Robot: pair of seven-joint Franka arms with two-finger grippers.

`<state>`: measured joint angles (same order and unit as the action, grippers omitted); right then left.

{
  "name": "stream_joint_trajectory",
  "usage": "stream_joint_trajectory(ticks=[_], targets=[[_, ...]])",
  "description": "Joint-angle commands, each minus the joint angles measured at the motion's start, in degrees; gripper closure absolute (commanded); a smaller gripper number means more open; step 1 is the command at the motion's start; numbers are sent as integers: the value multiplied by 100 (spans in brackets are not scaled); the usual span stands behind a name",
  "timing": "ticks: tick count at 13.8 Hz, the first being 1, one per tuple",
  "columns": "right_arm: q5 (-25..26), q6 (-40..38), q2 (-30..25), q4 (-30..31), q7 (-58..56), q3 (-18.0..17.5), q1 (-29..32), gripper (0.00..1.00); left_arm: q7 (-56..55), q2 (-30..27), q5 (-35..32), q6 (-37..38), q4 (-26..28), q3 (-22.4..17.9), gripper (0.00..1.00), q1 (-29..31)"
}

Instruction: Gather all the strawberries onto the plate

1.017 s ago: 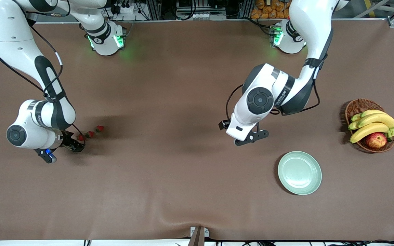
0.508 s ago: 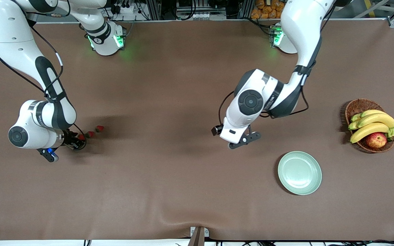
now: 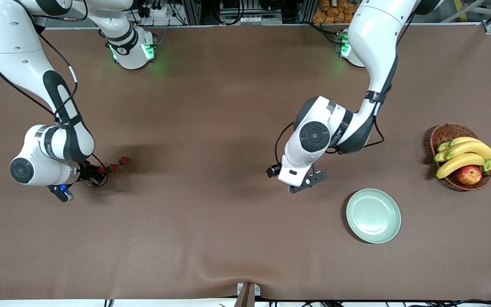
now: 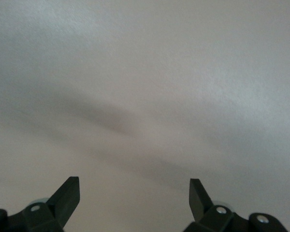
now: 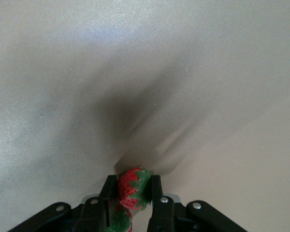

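Observation:
Next, I release the red strawberry, which is now low at the table, from my right gripper on the bare brown cloth (image 3: 235, 163) just short of my left gripper.
Three strawberries lie in a short row near the right arm's end of the table: one (image 3: 124, 160), one (image 3: 112, 167), and one (image 3: 101, 170) at the right gripper (image 3: 96, 175). In the right wrist view my right gripper (image 5: 133, 180) is shut on a red strawberry (image 5: 131, 188) with a green cap, low at the table. Part of another berry (image 5: 120, 217) shows close under the fingers. My left gripper (image 3: 308, 181) is open and empty over bare table, also in its wrist view (image 4: 134, 186). The mint-green plate (image 3: 373, 215) sits empty nearer the front camera, toward the left arm's end.
A brown wicker basket (image 3: 446, 133) with bananas (image 3: 463, 155) and a red-yellow apple (image 3: 469, 175) stands toward the left arm's end, farther from the camera than the plate. The table is covered in brown cloth.
My left arm lowered its gripper a little and shifted it slightly sideways. My right gripper shifted slightly at the end strawberry of the row.

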<state>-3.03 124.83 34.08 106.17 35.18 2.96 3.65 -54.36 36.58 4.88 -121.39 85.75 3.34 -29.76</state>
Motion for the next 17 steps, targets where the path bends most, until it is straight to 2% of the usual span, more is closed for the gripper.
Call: stream_joint_trajectory(ticks=[1,4,6,9,11,13,17], targets=[[-101,-3,-50,-17,-46,-76,66,80,-74,68,-13,-16,-120,-9,0,6],[-101,-46,-208,-245,-107,-102,39,83,-162,103,-5,-113,-128,-9,0,-47],[-101,-91,-427,-368,-169,-251,30,85,-329,112,13,-227,-120,0,0,-100],[-101,-91,-674,-615,-134,-804,-31,87,-426,130,4,-262,-120,0,0,-179],[-101,-91,-718,-641,-134,-1155,-223,82,-409,130,-13,-262,-120,0,0,-153],[-110,-56,-745,-694,-81,-1376,-705,79,-304,95,-22,-262,-120,0,0,-91],[-110,163,-561,-747,-72,-1377,-1848,79,-285,16,-5,-262,-128,0,0,172]])
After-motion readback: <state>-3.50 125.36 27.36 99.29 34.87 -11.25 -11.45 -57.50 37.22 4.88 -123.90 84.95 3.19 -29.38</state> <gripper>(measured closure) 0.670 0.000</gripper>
